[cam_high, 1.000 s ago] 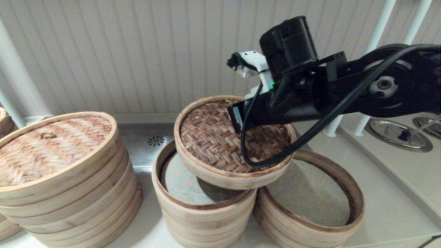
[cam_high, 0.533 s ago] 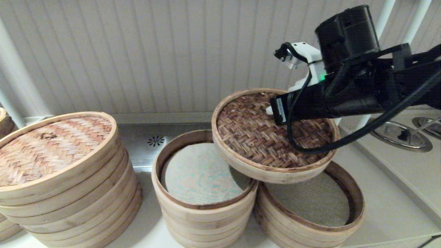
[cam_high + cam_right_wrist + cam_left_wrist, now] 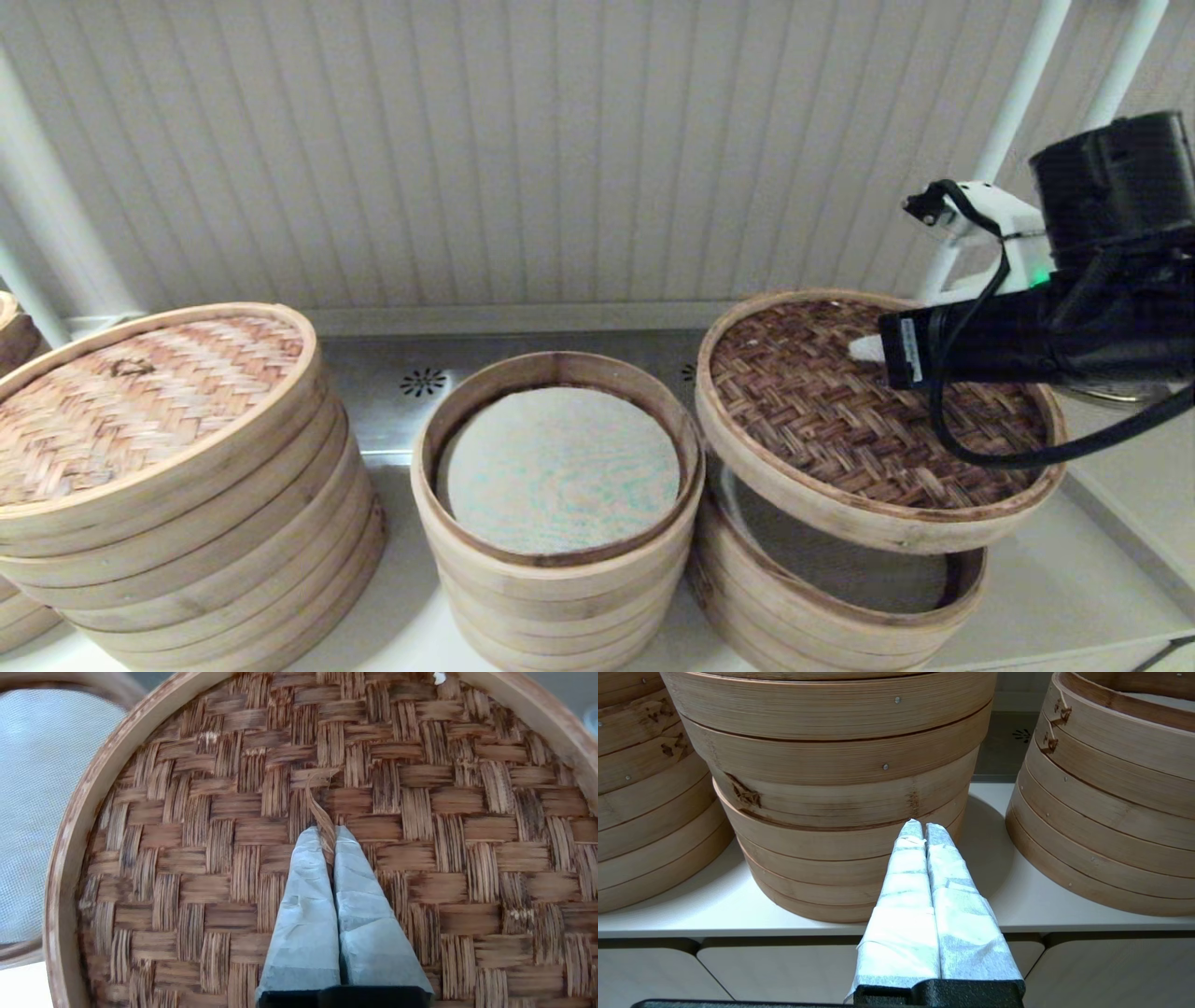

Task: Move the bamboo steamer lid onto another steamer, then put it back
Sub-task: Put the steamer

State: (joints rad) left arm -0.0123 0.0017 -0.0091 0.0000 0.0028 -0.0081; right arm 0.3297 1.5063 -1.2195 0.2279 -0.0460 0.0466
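Next, the right gripper releases the bamboo steamer lid on the short steamer with the grey-beige mesh (image 3: pixel 858 491), squarely over its opening. The lid hangs tilted just above that steamer now.
The bamboo steamer lid (image 3: pixel 822 420), dark brown weave in a pale hoop, hangs tilted just above another steamer (image 3: pixel 794 607), the short stack at the right with a dark inner rim and grey-beige mesh. The lid covers most of that steamer's opening; its near-left side stays exposed. My right gripper (image 3: pixel 864 347) reaches in from the right over the lid's centre. In the right wrist view the lid (image 3: pixel 420 812) fills the picture and the right gripper (image 3: pixel 328 833) is shut on a thin bamboo strip loop rising from the weave. My left gripper (image 3: pixel 924 828) is shut on nothing, low at the counter's front edge.
The taller narrow stack with a whitish-green liner (image 3: pixel 557 467) stands open in the middle, touching the right stack. The widest stack with a tan knotted lid (image 3: pixel 140 392) is at the left. White posts (image 3: pixel 1013 93) rise behind my right arm. A panelled wall closes the back.
My right arm carried the lid to the right, from over the middle stack to over the right-hand steamer, and somewhat lower. The middle stack's liner is now fully uncovered.
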